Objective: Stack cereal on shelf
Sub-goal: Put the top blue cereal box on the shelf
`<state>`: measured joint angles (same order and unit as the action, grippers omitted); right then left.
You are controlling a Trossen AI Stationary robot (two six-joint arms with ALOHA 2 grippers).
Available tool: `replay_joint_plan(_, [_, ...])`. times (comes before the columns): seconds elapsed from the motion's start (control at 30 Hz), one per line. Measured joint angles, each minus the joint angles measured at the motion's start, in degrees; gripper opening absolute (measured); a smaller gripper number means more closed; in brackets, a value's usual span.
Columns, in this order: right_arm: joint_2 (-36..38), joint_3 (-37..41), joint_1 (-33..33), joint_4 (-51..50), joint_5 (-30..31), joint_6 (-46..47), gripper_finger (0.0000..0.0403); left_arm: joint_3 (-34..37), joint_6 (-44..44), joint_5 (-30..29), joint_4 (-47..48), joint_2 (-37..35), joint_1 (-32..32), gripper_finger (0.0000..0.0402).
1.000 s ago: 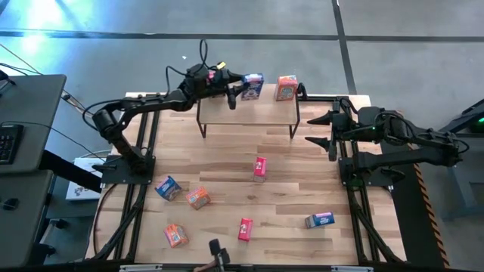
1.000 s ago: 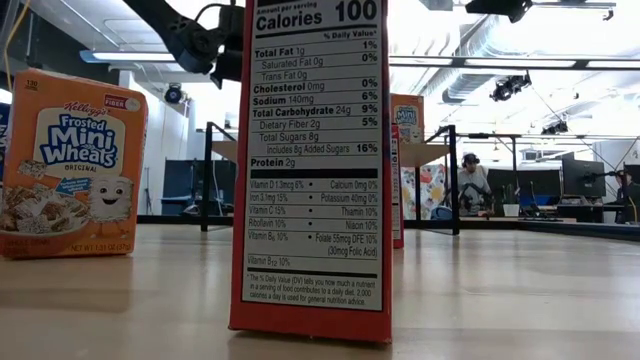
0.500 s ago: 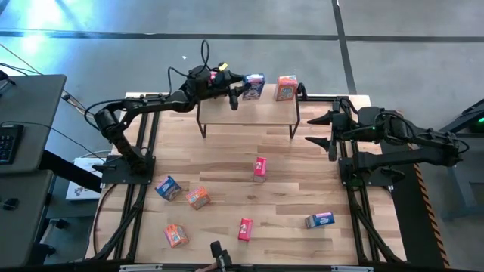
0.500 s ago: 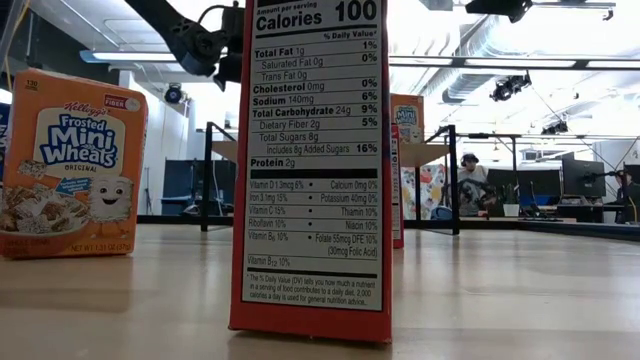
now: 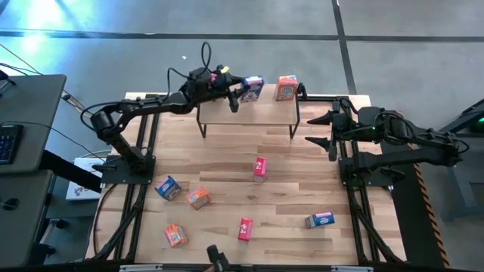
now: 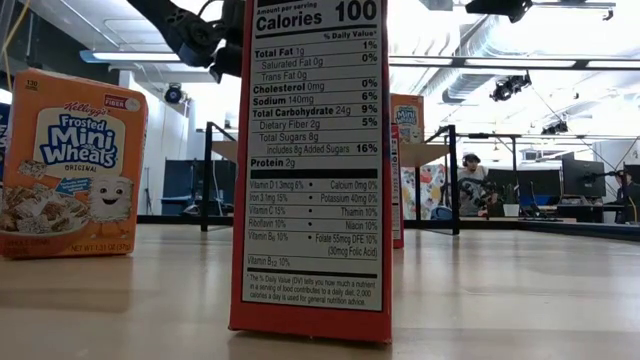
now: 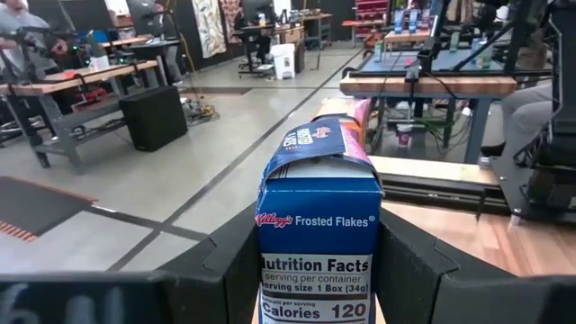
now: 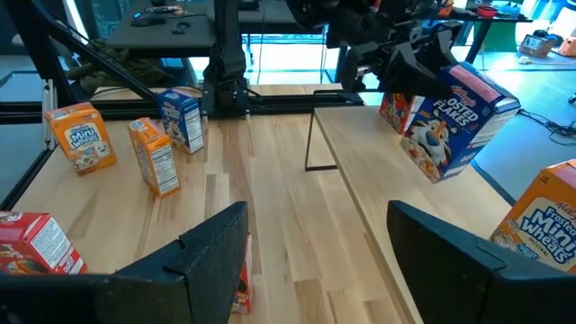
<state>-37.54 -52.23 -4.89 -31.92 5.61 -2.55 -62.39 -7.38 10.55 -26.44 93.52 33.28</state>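
Note:
The robot's left gripper will release the blue cereal box, now tilted just above the shelf, on the shelf board (image 5: pixel 249 100) next to the orange cereal box.
A blue cereal box (image 5: pixel 254 85) is in my left gripper (image 5: pixel 243 88), which is shut on it over the far side of the shelf (image 5: pixel 249 109). In the right wrist view the blue box (image 8: pixel 454 112) is tilted just above the shelf board (image 8: pixel 396 189). An orange cereal box (image 5: pixel 286 88) stands on the board's right end. Several more boxes stand or lie on the tabletop, among them a red one (image 5: pixel 260 168) in the middle. My right gripper (image 5: pixel 316 130) waits open at the table's right edge with nothing between its fingers. My left gripper pinches the blue box by its two broad faces (image 7: pixel 270 243) between its two fingers (image 7: pixel 409 265); the narrow nutrition side faces the wrist. The fingers come level from the table's left. The box is tilted; whether its lower corner (image 8: pixel 434 176) touches the board, I cannot tell.
On the near left of the table are a blue box (image 5: pixel 168 187) and two orange ones (image 5: pixel 198 198) (image 5: pixel 175 235). A red box (image 5: pixel 245 228) and a blue one (image 5: pixel 320 220) are near the front. Behind the held box shows a red-and-white box (image 8: pixel 392 110).

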Motion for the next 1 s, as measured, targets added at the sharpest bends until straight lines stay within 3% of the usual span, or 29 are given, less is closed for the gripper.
replay_joint_plan(1.0, [0.01,0.0,0.01,-0.02,0.0,0.0,0.0259,0.02,-0.12,-16.59,5.98,-1.57,-6.47,0.0165])
